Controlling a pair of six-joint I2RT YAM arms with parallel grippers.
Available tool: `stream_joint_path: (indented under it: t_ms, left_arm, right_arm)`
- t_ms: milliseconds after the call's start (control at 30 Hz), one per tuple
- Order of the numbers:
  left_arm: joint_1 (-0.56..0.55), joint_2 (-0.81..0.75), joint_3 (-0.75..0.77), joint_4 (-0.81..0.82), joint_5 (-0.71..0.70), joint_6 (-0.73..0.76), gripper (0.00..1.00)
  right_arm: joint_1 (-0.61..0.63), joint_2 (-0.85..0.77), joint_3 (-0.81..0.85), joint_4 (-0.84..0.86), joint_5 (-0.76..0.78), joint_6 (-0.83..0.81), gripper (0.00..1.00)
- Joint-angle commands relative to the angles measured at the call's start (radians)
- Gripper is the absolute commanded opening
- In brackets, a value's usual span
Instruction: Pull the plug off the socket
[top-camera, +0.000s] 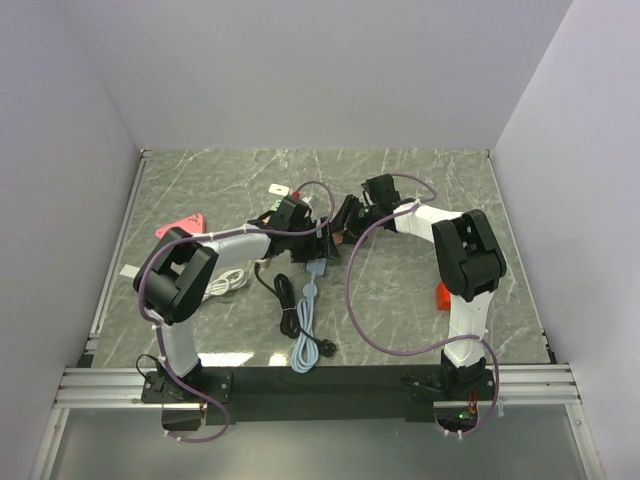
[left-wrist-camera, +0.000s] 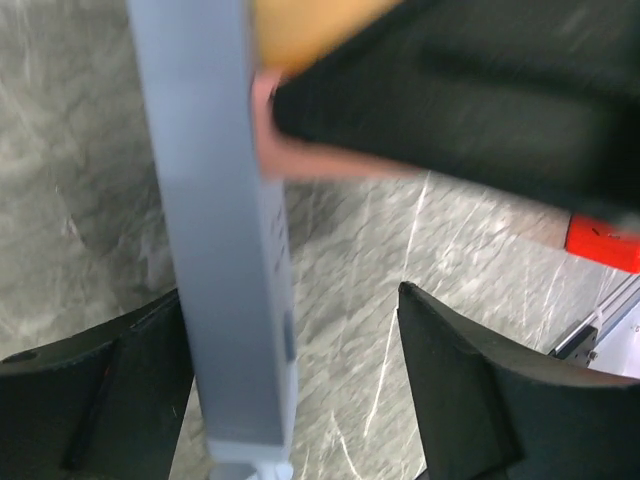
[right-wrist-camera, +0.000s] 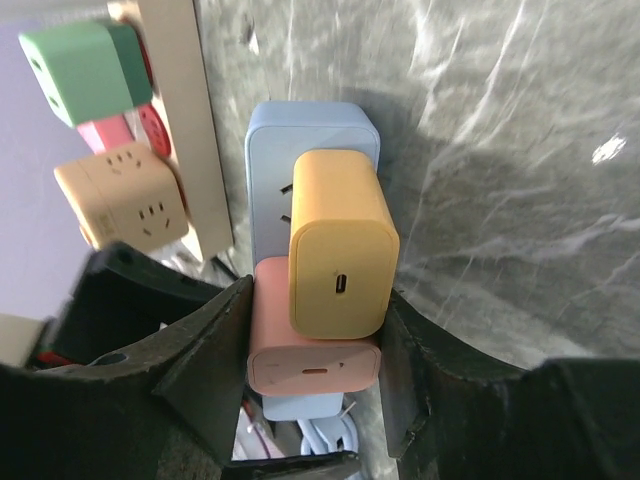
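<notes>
Next, my right gripper lets go of the pink plug, still in the power strip, on the marble table (top-camera: 433, 239), behind the red object.
A light blue power strip (right-wrist-camera: 310, 130) lies on the marble table with a yellow plug (right-wrist-camera: 340, 250) and a pink plug (right-wrist-camera: 312, 365) in it. The yellow plug sits tilted and two of the strip's socket holes show beside it. My right gripper (right-wrist-camera: 318, 292) is closed around the pink plug only, a finger on either side of it. My left gripper (left-wrist-camera: 290, 300) is open and straddles the strip (left-wrist-camera: 225, 300), which lies against its left finger. In the top view both grippers meet over the strip (top-camera: 315, 268), left (top-camera: 300, 235), right (top-camera: 345, 215).
A white power strip (right-wrist-camera: 185, 120) with green (right-wrist-camera: 85, 55) and beige (right-wrist-camera: 120, 205) cube adapters lies beside the blue one. The blue cable (top-camera: 305, 335), a black cable (top-camera: 288, 310) and a white cable (top-camera: 225, 285) lie in front. A red object (top-camera: 442, 295) is at the right, a pink piece (top-camera: 182, 225) at the left.
</notes>
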Motion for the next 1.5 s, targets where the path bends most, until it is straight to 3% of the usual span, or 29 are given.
stream_joint_path:
  t_ms: [0,100,200,233,300,333,400,733,933,1167,1300,1467]
  left_arm:
    - [-0.003,0.027,0.054,0.022,-0.010,0.036,0.81]
    - [-0.001,0.064,0.073,0.027,0.005,0.043,0.76]
    - [-0.001,0.092,0.076,0.034,0.022,0.051,0.51]
    - [-0.001,0.092,0.071,0.036,0.022,0.051,0.37]
    - [0.000,0.092,0.051,0.043,0.022,0.048,0.25]
    - [0.000,0.092,0.044,0.049,0.017,0.046,0.10]
    - [0.005,0.089,0.025,0.050,0.013,0.042,0.00]
    - [0.034,0.097,-0.008,0.027,-0.038,0.020,0.00]
    - [0.063,0.109,-0.042,0.030,-0.049,0.014,0.00]
    - [0.069,0.123,-0.027,0.034,-0.033,0.005,0.00]
    - [0.069,0.124,-0.013,0.034,-0.027,-0.001,0.00]
    - [0.068,0.121,0.004,0.036,-0.018,-0.012,0.00]
  right_arm:
    - [0.017,-0.054,-0.017,-0.024,-0.093,-0.036,0.00]
    - [0.017,-0.062,-0.028,-0.006,-0.119,-0.024,0.00]
    - [0.017,-0.073,-0.038,0.014,-0.125,0.002,0.00]
    - [0.019,-0.077,-0.041,0.021,-0.124,0.007,0.00]
    - [0.017,-0.085,-0.043,0.025,-0.127,0.016,0.00]
    - [0.016,-0.085,-0.038,0.021,-0.127,0.019,0.00]
    - [0.019,-0.087,-0.037,0.021,-0.128,0.021,0.00]
    - [-0.009,-0.148,-0.067,-0.002,-0.179,0.042,0.00]
    - [-0.084,-0.192,-0.008,-0.274,-0.265,-0.148,0.00]
    - [-0.196,-0.202,-0.031,-0.367,-0.302,-0.224,0.00]
    - [-0.197,-0.205,-0.038,-0.358,-0.337,-0.209,0.00]
    - [-0.156,-0.258,-0.092,-0.217,-0.263,-0.088,0.00]
